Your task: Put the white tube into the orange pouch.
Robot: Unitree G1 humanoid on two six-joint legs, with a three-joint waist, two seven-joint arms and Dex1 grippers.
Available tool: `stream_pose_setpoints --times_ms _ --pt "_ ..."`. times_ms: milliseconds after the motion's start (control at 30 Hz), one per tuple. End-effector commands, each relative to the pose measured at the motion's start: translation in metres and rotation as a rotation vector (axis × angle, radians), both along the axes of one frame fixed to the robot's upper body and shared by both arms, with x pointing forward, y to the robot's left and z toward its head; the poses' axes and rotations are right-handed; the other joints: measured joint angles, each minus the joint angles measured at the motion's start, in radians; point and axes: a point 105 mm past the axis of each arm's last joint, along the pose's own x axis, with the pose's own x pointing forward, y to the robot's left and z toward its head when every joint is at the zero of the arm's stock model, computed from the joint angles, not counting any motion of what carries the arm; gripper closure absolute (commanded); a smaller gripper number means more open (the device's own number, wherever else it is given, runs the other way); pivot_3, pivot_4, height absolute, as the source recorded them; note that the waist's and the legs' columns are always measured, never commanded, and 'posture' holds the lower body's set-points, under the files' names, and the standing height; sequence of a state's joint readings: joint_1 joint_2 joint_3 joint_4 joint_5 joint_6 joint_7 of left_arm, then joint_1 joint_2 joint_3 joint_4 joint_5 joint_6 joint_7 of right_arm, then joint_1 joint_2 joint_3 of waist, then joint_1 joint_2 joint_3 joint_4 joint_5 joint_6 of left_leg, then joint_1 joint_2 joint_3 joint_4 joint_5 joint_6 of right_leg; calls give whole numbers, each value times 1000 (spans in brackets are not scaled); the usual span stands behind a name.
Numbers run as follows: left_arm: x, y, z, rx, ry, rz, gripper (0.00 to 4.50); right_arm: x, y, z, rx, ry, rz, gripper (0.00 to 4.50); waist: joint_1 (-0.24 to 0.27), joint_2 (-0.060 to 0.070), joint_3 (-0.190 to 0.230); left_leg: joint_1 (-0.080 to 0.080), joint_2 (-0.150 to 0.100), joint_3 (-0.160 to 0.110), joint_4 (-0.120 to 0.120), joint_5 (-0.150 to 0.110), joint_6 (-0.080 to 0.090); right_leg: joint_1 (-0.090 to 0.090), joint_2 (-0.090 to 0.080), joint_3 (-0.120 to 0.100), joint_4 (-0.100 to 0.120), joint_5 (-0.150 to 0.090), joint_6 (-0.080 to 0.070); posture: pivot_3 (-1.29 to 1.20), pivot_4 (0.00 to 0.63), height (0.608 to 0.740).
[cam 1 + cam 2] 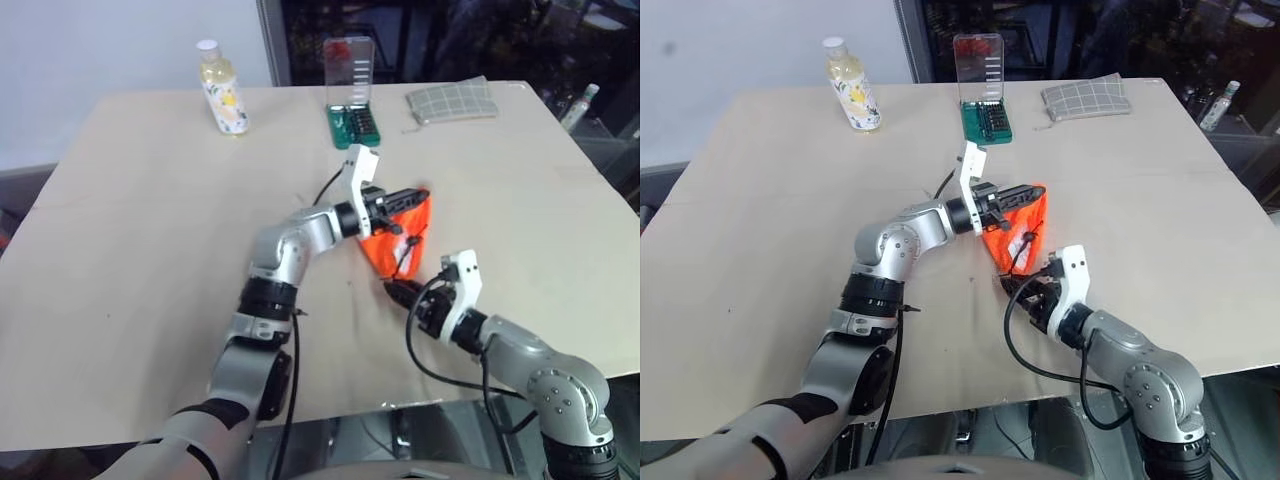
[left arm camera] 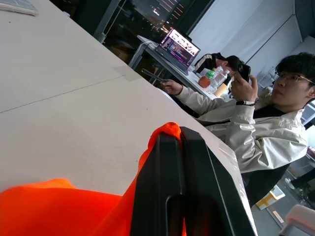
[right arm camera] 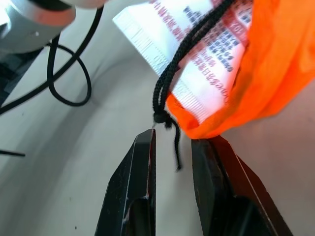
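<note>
My right gripper will pinch the cord's loose end (image 3: pixel 177 150) and pull it, because the orange pouch's opening gapes around the white tube and the black cord is slack.
The orange pouch (image 1: pixel 396 240) hangs off the table, held up by its upper edge, with my left gripper (image 1: pixel 410 196) shut on that fabric; the left wrist view shows the black fingers (image 2: pixel 167 196) pressed together on the orange cloth (image 2: pixel 59 206). The white tube (image 3: pixel 197 49), printed in red and grey, pokes flat end first out of the pouch's opening (image 3: pixel 246 98). My right gripper (image 1: pixel 396 291) sits just below the pouch, open by a narrow gap. The black drawstring cord (image 3: pixel 167 93) dangles down to that gap, and nothing is pinched.
A yellowish bottle (image 1: pixel 222 92) stands at the back left of the table, a green bit case (image 1: pixel 352 112) at the back middle, a grey checked cloth (image 1: pixel 452 100) at the back right. A seated person (image 2: pixel 266 132) and a laptop (image 2: pixel 179 46) lie beyond the table's edge.
</note>
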State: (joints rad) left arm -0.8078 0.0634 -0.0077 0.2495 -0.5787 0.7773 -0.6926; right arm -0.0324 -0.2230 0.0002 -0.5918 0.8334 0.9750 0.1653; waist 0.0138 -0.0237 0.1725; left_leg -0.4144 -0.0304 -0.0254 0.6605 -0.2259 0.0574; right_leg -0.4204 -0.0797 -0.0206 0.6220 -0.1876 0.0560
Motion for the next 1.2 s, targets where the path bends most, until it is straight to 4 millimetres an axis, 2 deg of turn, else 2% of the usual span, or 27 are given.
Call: stream_pose_setpoints --times_ms 33,300,433,533,733,867,1000,1033,1133,1167,1200 --pt "-5 -3 15 -25 -57 -18 4500 6 -1 10 35 -33 -32 3373 0 0 0 0 0 0 0 0 0 0 0 0 0 0 0 0 150 740" --pt "-5 -3 14 -21 -62 -20 4500 9 -1 12 46 -32 -40 3373 0 0 0 0 0 0 0 0 0 0 0 0 0 0 0 0 150 740" --pt "-5 -4 14 -24 -62 -19 4500 8 -1 13 52 -38 -36 4444 0 0 0 0 0 0 0 0 0 0 0 0 0 0 0 0 150 740" --pt "-5 -3 14 -23 -61 -15 4500 5 -2 18 64 -55 -29 4444 0 0 0 0 0 0 0 0 0 0 0 0 0 0 0 0 150 740" --pt "-3 0 10 -22 -63 4 4500 -19 -2 50 99 -164 48 4444 0 0 0 0 0 0 0 0 0 0 0 0 0 0 0 0 150 740" --pt "-3 2 6 -21 -74 5 4500 -36 -9 76 103 -227 106 4444 0 0 0 0 0 0 0 0 0 0 0 0 0 0 0 0 150 740" --pt "-8 3 12 -51 -105 -34 4500 -37 -23 99 71 -278 138 4444 0 0 0 0 0 0 0 0 0 1 -1 0 -1 0 0 0 150 740" --pt "-15 9 16 -82 -107 -82 4500 -34 -30 111 58 -307 152 4444 0 0 0 0 0 0 0 0 0 1 -1 0 -1 0 0 0 150 740" --pt "-39 22 24 -82 -196 -233 3661 -28 -46 141 17 -354 191 4500 -10 2 2 0 1 2 1 0 0 0 -1 1 -1 -2 -4 0 150 740" --pt "-46 27 24 -37 -246 -268 3088 -26 -50 150 3 -360 208 4500 -9 1 2 0 1 2 0 0 0 0 -1 1 -1 -2 -4 0 150 740" --pt "-53 32 22 20 -313 -300 2734 -26 -54 158 -7 -365 224 4500 -7 2 2 0 1 1 -1 0 0 1 0 0 -2 -3 -5 0 150 740"
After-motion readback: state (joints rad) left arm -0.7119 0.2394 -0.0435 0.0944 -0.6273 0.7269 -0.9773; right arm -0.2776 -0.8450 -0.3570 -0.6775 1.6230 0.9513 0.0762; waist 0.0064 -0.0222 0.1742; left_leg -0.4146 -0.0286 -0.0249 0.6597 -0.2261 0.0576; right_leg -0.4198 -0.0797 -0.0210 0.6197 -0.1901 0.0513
